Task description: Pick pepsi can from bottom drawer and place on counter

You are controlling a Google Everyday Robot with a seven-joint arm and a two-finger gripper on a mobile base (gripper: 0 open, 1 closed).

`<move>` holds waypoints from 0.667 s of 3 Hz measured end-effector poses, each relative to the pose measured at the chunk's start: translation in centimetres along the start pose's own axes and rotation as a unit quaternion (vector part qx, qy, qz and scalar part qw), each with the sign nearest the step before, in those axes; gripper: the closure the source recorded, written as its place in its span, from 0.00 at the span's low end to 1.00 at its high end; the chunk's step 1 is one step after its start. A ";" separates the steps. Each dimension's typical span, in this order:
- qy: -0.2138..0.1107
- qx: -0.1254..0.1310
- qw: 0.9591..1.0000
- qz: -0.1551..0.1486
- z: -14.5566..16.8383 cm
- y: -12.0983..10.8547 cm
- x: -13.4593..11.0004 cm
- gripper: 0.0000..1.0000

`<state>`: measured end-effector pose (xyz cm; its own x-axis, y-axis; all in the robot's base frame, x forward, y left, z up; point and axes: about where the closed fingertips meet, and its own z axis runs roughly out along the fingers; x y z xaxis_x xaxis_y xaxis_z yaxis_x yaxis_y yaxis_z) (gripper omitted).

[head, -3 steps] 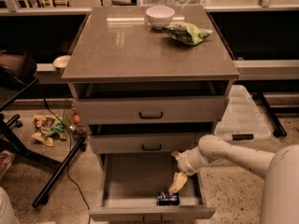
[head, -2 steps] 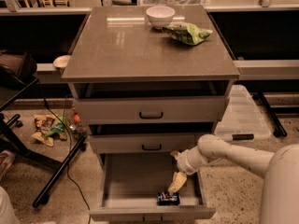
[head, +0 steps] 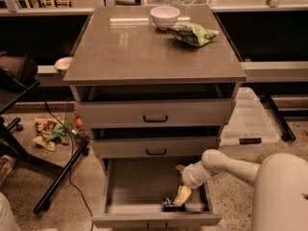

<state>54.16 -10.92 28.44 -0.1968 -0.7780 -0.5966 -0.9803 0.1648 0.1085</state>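
The pepsi can's body [head: 174, 205] in the open bottom drawer is the next spot for my gripper to go down to and close on.
The pepsi can [head: 168, 204] lies on its side on the floor of the open bottom drawer [head: 139, 186], near the front right corner. My gripper [head: 182, 195] reaches down into the drawer from the right and hangs just above and to the right of the can, its tips close to it. The counter [head: 130, 47] tops the cabinet above the drawers.
A white bowl [head: 165, 17] and a green snack bag [head: 192, 33] sit at the back of the counter. The two upper drawers [head: 155, 113] are slightly open. A clear plastic bin lid [head: 250, 124] lies right of the cabinet. A black stand [head: 62, 172] and litter lie to the left.
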 end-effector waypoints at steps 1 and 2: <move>0.006 0.006 1.000 0.004 2.8 -0.9 2.1 0.00; -0.001 0.027 1.000 0.003 4.5 -2.3 3.8 0.00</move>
<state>55.72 -11.51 22.37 -0.2027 -0.7758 -0.5976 -0.9769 0.2023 0.0688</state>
